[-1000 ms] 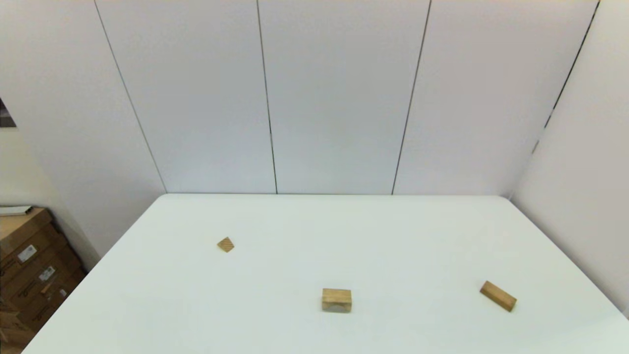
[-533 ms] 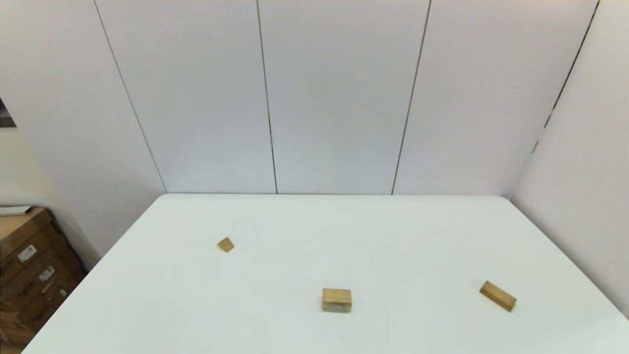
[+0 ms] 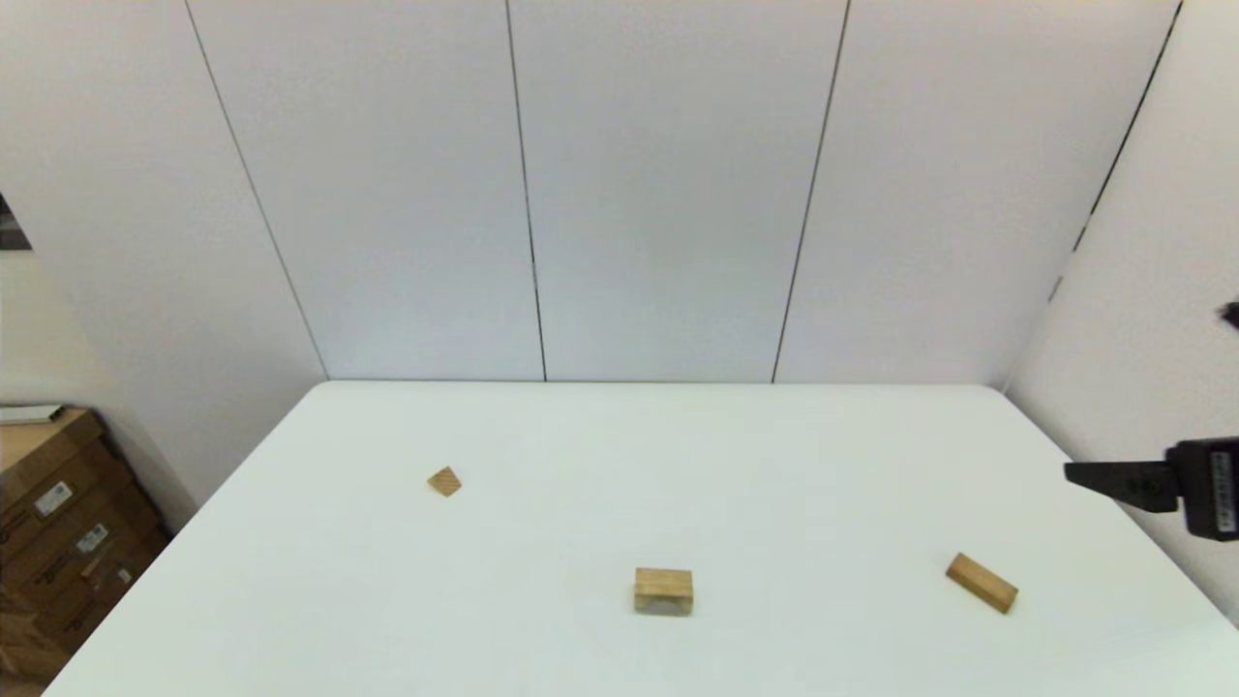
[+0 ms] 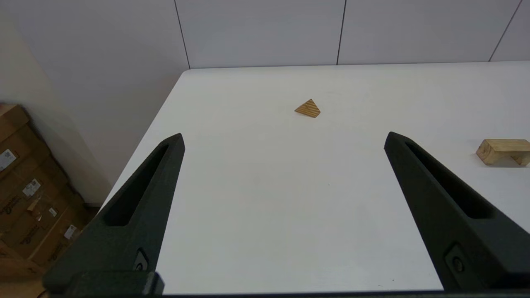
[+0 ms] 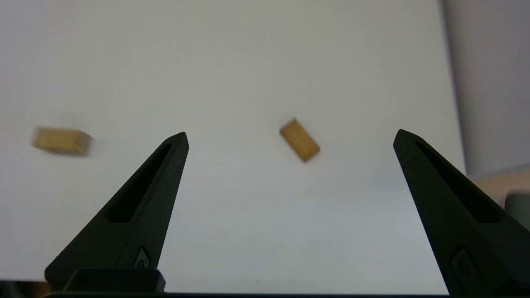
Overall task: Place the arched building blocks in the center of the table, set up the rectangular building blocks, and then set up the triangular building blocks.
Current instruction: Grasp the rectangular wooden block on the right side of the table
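The rectangular block is my right gripper's next target. Next, I lower that gripper to the block and close it on the middle of its long sides [image 3: 983,582] [image 5: 299,140].
On the white table [image 3: 678,445] the arched block [image 3: 663,590] stands near the front middle, its cut-out facing down; it also shows as the arched block [image 4: 503,151] and, blurred, the arched block [image 5: 62,140]. The rectangular block [image 3: 981,583] lies flat and askew at the front right. The small triangular block [image 3: 444,481] lies at the left. My right gripper [image 3: 1144,392] enters at the right edge, open, above and behind the rectangular block [image 5: 299,139], which shows between its fingers [image 5: 145,198]. My left gripper [image 4: 283,134] is open and empty, well short of the triangular block [image 4: 308,109].
Stacked cardboard boxes [image 3: 58,523] stand on the floor beside the table's left edge. White wall panels [image 3: 658,194] close off the far edge, and a side wall [image 3: 1142,368] runs along the right edge.
My right gripper has come into the head view at the right edge. The three blocks have not moved.
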`<state>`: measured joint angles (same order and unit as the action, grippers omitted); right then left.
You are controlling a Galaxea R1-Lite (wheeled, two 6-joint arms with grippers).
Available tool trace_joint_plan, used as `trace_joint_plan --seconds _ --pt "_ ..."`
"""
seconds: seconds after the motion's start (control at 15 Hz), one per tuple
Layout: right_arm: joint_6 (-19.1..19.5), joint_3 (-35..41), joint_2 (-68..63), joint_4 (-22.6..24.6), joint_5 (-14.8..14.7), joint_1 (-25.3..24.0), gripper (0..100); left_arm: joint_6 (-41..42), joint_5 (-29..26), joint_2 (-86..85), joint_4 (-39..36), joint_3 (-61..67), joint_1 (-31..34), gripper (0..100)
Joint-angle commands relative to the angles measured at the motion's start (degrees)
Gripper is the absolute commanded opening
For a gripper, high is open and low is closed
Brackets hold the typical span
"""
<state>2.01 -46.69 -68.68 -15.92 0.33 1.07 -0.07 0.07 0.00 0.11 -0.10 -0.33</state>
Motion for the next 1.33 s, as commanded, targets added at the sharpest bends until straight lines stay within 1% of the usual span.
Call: trace_joint_plan --seconds 0.07,0.2,0.27,0.33,0.4,0.47,0.53,0.6,0.8,0.87,1.07,1.2,1.33 --pt "6.07 -9.30 -23.77 -13.43 0.20 1.30 100 -0.01 0.01 0.00 -0.02 0.01 0.07 100" --pt "13.81 -9.21 -26.33 -16.69 0.20 3.76 100 -0.01 0.01 0.00 -0.02 0.01 0.07 100" --pt "21.46 -9.38 -28.61 -18.88 0.11 6.05 100 -0.01 0.01 0.00 0.07 0.01 -0.02 100" --pt "27.08 -9.38 -30.11 -19.24 0.11 7.80 100 -0.01 0.01 0.09 -0.02 0.01 0.07 100" --pt "32.44 -9.47 -31.60 -19.32 0.11 9.21 100 -0.01 0.01 0.00 -0.02 0.01 -0.02 100" --pt "35.78 -9.65 -33.18 -19.24 0.20 9.91 100 -0.01 0.01 0.00 -0.02 0.01 -0.02 100" --pt "36.92 -10.00 -34.15 -19.24 0.29 10.00 100 -0.01 0.01 0.00 0.07 0.01 -0.02 100" --pt "37.28 -10.79 -35.64 -19.24 0.46 9.83 100 -0.01 0.01 0.09 -0.02 0.01 -0.02 100" --pt "38.24 -12.81 -40.48 -18.71 3.10 8.16 100 -0.01 0.01 0.09 -0.02 0.01 -0.02 100" --pt "38.33 -13.60 -41.80 -18.71 3.45 7.36 100 0.07 0.01 0.00 0.07 0.01 -0.02 100" --pt "39.21 -15.80 -45.58 -17.92 3.63 5.69 100 -0.01 0.01 0.09 -0.02 0.01 -0.02 100" --pt "40.09 -16.77 -47.60 -15.72 3.63 5.34 100 -0.01 0.01 0.09 -0.02 0.01 0.07 100" --pt "40.18 -19.23 -49.88 -15.37 3.63 5.34 100 -0.01 0.01 0.09 0.07 0.01 -0.02 100"
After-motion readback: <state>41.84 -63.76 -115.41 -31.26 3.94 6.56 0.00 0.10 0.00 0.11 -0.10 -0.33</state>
